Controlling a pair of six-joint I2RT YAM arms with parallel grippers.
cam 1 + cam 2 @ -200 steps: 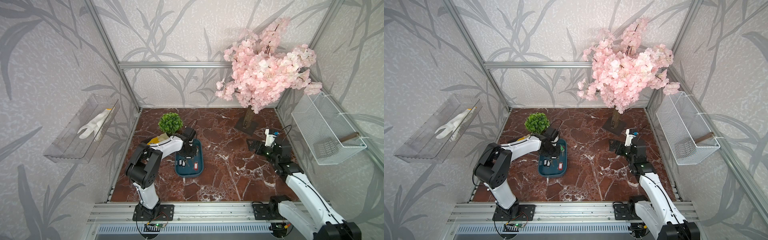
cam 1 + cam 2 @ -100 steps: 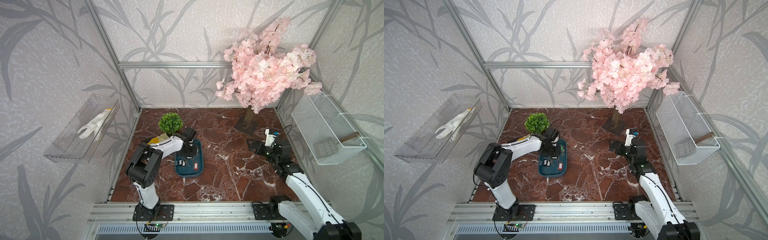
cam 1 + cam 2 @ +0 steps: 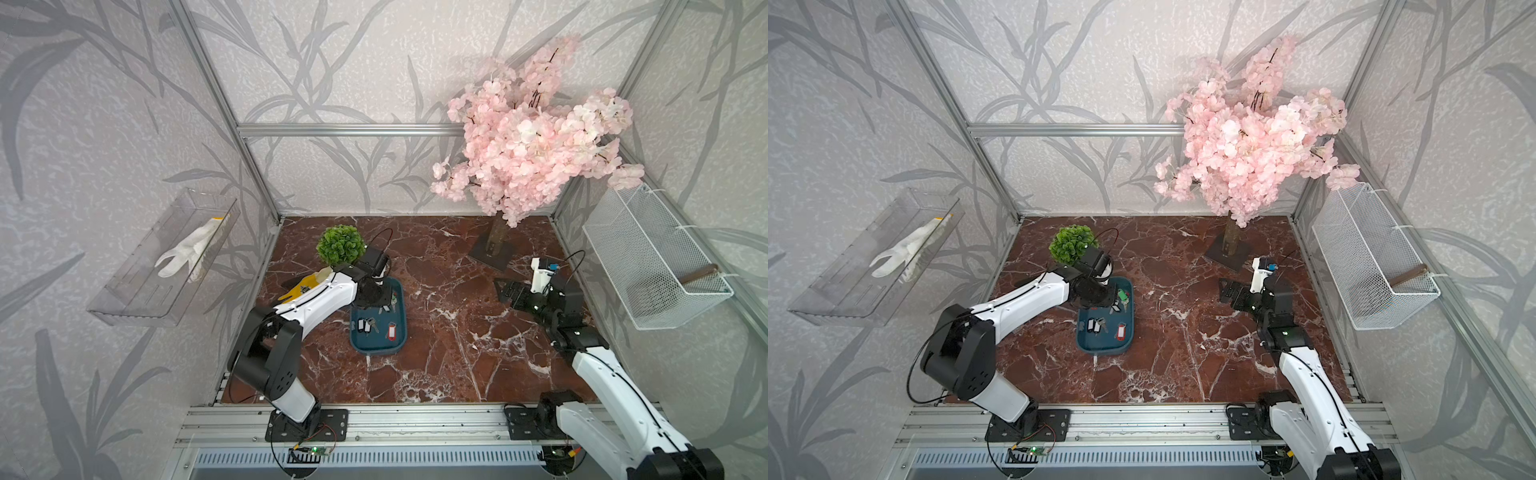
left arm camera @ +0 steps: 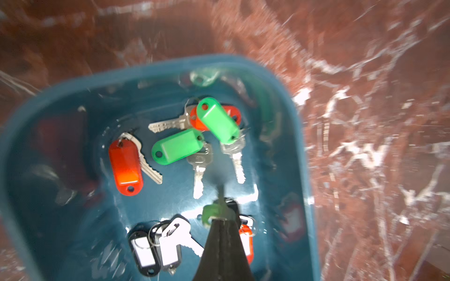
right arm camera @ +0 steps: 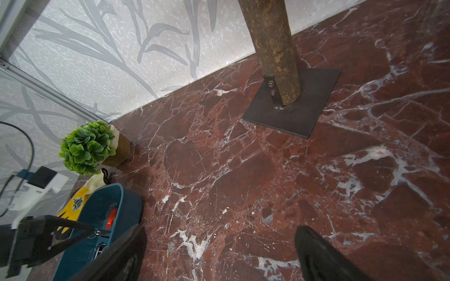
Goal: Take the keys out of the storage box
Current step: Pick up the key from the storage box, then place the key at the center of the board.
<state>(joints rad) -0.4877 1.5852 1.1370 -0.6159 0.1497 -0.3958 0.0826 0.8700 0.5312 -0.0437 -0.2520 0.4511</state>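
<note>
The key, now in the storage box's far end, will be released by my left gripper so that I leave it on the bare marble [image 3: 427, 268] between the storage box and the base plate of the blossom tree.
The teal storage box [image 3: 376, 352] [image 3: 1100, 351] [image 4: 73, 82] lies left of centre on the marble floor. Several keys lie in it: a red-tagged one [image 4: 125, 167], green-tagged ones [image 4: 177, 149], black-tagged ones [image 4: 143, 253] [image 3: 365, 324], and another red-tagged one [image 3: 1121, 331]. My left gripper [image 4: 220, 219] [image 3: 384, 298] [image 3: 1119, 298] is over the box's far end, shut on a black-tagged key [image 4: 209, 214] whose blade sticks out past the tips. My right gripper [image 5: 220, 232] [image 3: 509, 293] [image 3: 1227, 291] is open over bare marble at the right, holding nothing.
A small green ball plant [image 3: 340, 244] and a yellow glove [image 3: 303, 284] lie just behind and left of the box. The blossom tree's base plate [image 3: 492, 253] stands at the back right. A clear bin [image 3: 166, 257] hangs on the left wall, a wire basket [image 3: 648, 257] on the right.
My left gripper's jaws have closed onto a black-tagged key from the box. The left arm has lifted, and only the right arm has not visibly shifted in the top views.
</note>
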